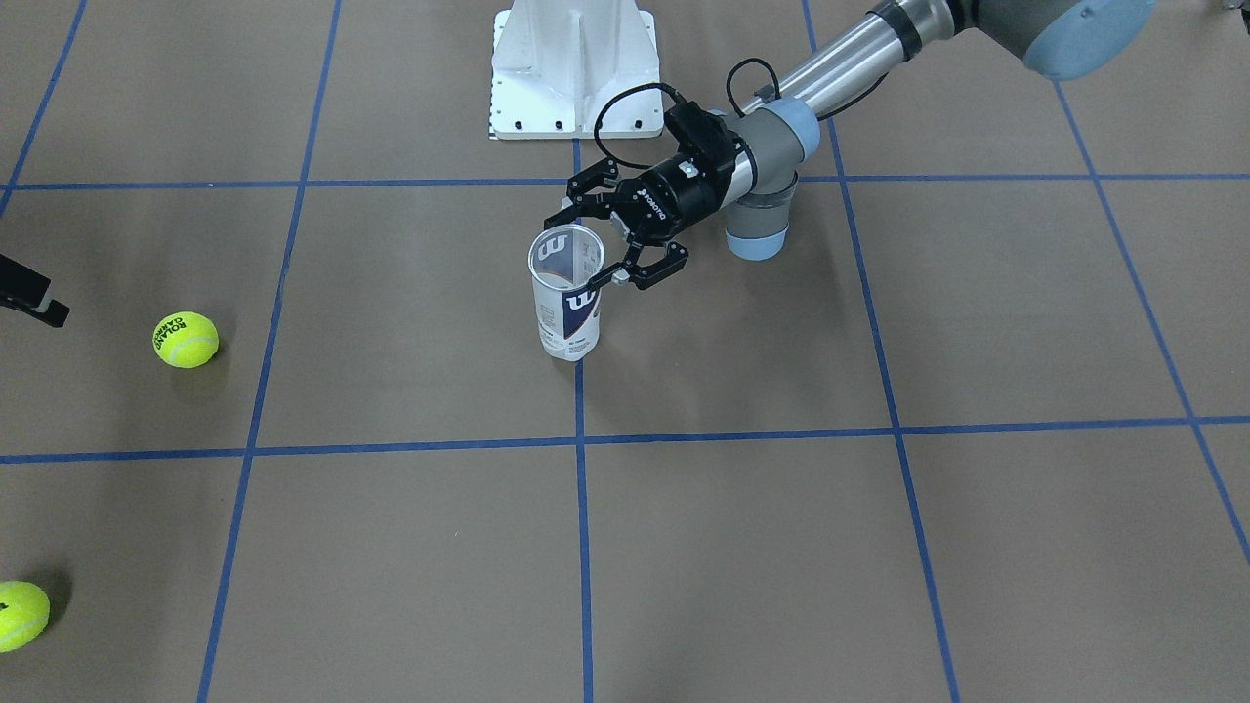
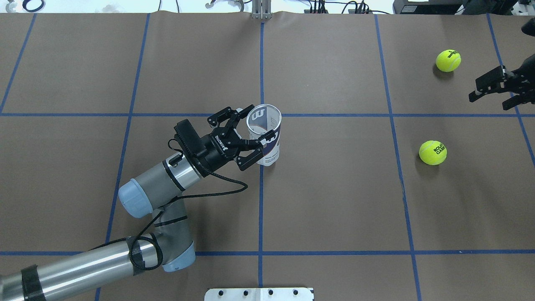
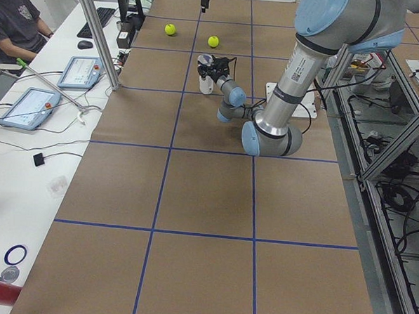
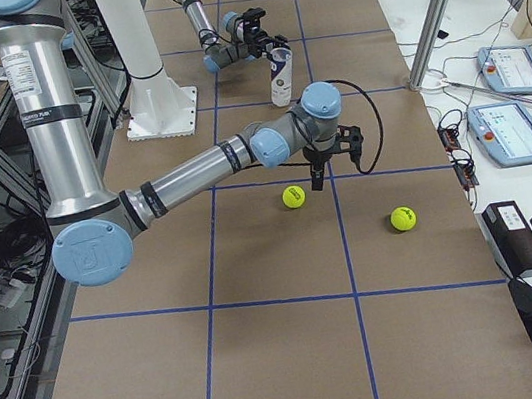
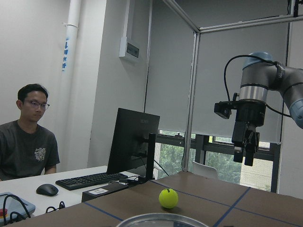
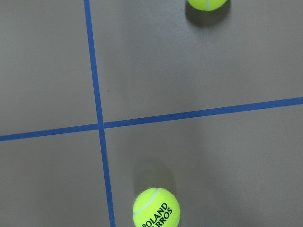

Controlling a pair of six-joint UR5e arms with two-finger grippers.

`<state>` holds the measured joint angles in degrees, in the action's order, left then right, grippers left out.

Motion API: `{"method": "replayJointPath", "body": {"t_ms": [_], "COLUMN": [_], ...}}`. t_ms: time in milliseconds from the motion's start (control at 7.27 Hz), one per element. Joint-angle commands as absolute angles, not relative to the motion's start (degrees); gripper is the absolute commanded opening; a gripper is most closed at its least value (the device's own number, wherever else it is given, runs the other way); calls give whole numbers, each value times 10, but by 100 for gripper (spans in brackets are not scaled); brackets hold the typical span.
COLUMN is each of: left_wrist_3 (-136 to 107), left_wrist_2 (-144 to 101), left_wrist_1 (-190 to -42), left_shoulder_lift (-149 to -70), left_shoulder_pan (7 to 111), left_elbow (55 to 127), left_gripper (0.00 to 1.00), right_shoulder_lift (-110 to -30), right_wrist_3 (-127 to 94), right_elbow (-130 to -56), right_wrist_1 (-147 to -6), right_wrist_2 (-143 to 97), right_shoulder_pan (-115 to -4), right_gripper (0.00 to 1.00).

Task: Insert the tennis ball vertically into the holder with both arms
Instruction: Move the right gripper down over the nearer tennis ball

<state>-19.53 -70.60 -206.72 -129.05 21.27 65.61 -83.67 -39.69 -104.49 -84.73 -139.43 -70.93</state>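
My right gripper should close around the near tennis ball's middle [image 1: 186, 340] [image 6: 156, 209], because this ball with letters is closer to the holder than the farther one.
The holder [image 2: 265, 138], a clear can with a white and navy "W" label, stands upright at the table's middle [image 1: 566, 303]. My left gripper [image 2: 256, 125] comes in level from the side, its fingers on either side of the can just under the rim, closed on it [image 1: 598, 249]. The can's rim shows at the bottom of the left wrist view [image 5: 161, 220]. Two yellow-green tennis balls lie on my right side, one near [image 2: 432, 152] and one farther [image 2: 448, 60]. My right gripper [image 2: 495, 94] hovers open and empty above the table, beside the balls. The right wrist view shows the near ball [image 6: 156, 208] below it.
The white pedestal base [image 1: 571, 68] stands at the robot's edge of the table. Blue tape lines cross the brown table cover [image 2: 334, 188]. An operator [image 3: 20, 20] sits at a side desk with a monitor and tablets, off the table.
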Motion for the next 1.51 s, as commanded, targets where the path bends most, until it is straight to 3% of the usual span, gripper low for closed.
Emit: {"method": "replayJointPath", "body": {"t_ms": [0,962,1375], "left_wrist_3": [-196,-198,-198], "left_wrist_2": [-706,-706,-706], "left_wrist_1": [-2067,-2067,-2067], "left_shoulder_lift": [-1288,-1289,-1289], "left_shoulder_pan": [213,212,213], "left_elbow": [655,656,656], "left_gripper": [81,81,81], "right_shoulder_lift": [-837,-852,-844], "right_wrist_3": [-397,-445,-449], "right_elbow": [-1043,-1038,-1028], "right_wrist_1": [-847,-846,-846], "right_wrist_2": [-1393,-1224,-1216], "right_shoulder_pan": [-701,-506,-498], "right_gripper": [99,99,99]}}
